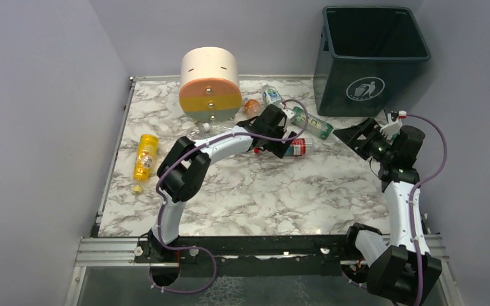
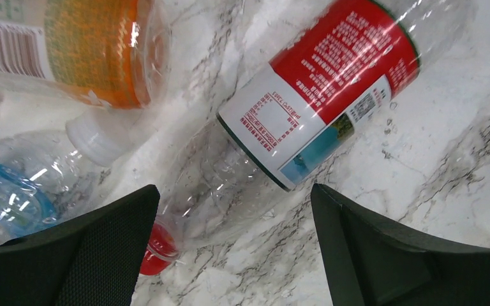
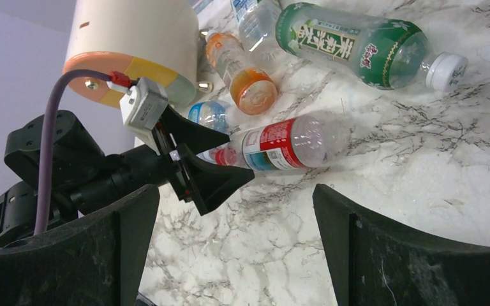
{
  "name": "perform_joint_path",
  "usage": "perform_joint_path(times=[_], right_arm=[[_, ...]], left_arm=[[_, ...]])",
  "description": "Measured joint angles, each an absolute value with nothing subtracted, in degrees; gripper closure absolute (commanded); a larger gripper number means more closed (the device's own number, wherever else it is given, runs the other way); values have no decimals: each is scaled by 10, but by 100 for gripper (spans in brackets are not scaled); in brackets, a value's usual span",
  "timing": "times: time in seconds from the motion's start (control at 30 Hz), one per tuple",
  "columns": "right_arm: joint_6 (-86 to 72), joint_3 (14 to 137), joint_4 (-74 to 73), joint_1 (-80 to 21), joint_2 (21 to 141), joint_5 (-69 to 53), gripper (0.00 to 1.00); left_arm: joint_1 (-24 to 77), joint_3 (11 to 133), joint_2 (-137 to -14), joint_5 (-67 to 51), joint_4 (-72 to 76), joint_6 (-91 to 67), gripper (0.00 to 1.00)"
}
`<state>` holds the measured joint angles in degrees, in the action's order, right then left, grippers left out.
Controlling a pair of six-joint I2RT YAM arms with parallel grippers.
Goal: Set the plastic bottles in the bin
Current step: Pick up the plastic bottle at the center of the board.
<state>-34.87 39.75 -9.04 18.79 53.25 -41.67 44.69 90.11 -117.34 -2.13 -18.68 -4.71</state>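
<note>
The red-label bottle should next be held by my right gripper around its red label (image 1: 298, 147) (image 3: 277, 145), because my left gripper takes the neck end.
A clear bottle with a red label (image 1: 298, 147) lies on the marble table by a green-label bottle (image 1: 312, 125), an orange bottle (image 1: 251, 106) and a blue-label bottle (image 1: 271, 95). My left gripper (image 1: 282, 144) is open, its jaws low on either side of the red-label bottle's (image 2: 319, 95) neck and red cap, not closed on it (image 2: 233, 194). My right gripper (image 1: 357, 137) is open and empty, to the right of the bottles and in front of the dark green bin (image 1: 376, 58). In the right wrist view the gripper (image 3: 236, 191) faces the red-label bottle (image 3: 287, 143).
A cream round drawer unit (image 1: 210, 83) stands at the back. A yellow bottle (image 1: 145, 156) lies at the left edge with a small yellow cap (image 1: 137, 189) near it. A clear bottle (image 1: 198, 129) lies under my left arm. Walls close in both sides.
</note>
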Motion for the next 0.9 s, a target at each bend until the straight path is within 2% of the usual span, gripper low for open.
perform_joint_path(times=[0.47,0.67,0.77,0.9], right_arm=[[-344,359,-71,186,559,-417,7],[-345,338,-55,172,580,-416,7],[-345,334,-50,161,585,-416,7],[-347,333,-37,150,588,-416,7]], left_arm=[[456,807,-1149,-49,-185,-78,7],[485,778,-1112,-49,-180,-92,21],[495,762,-1096,-49,-176,-97,34],[498,752,-1091,-49,-173,-100,36]])
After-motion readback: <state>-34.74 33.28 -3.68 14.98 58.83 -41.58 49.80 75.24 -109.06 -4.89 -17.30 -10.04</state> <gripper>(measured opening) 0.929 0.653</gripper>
